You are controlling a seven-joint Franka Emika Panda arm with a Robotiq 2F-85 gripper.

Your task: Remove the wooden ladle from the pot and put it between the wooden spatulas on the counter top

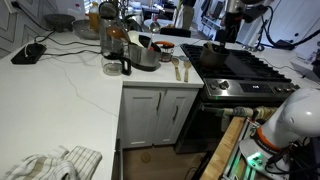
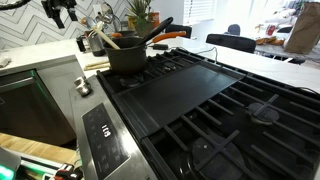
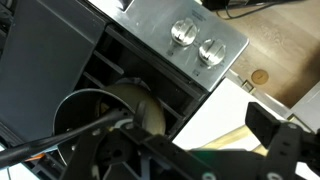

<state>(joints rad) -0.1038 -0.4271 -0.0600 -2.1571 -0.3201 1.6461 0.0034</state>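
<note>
The wooden ladle's handle has an upper part above the black pot's rim. Next, I should move my gripper to the upper part of the wooden ladle's handle [image 1: 219, 39] and close it there.
The black pot [image 2: 128, 58] stands on the stove's back corner, beside the white counter top [image 1: 70, 80]. It also shows in an exterior view [image 1: 213, 53] and in the wrist view [image 3: 95, 110]. The wooden ladle [image 2: 101, 41] leans in the pot with its handle over the rim. The two wooden spatulas [image 1: 181, 68] lie on the counter next to the stove. One tan strip [image 3: 232, 136] shows in the wrist view. My gripper [image 2: 60, 10] hangs above the pot, open and empty. It also shows in an exterior view [image 1: 227, 33] and in the wrist view [image 3: 200, 158].
The black stove top [image 2: 200, 95] has raised grates and knobs [image 3: 195, 42] on its front. A silver pot [image 1: 142, 55], a kettle [image 1: 115, 45] and bottles crowd the counter's back. A cloth [image 1: 55, 162] lies at the counter's near edge.
</note>
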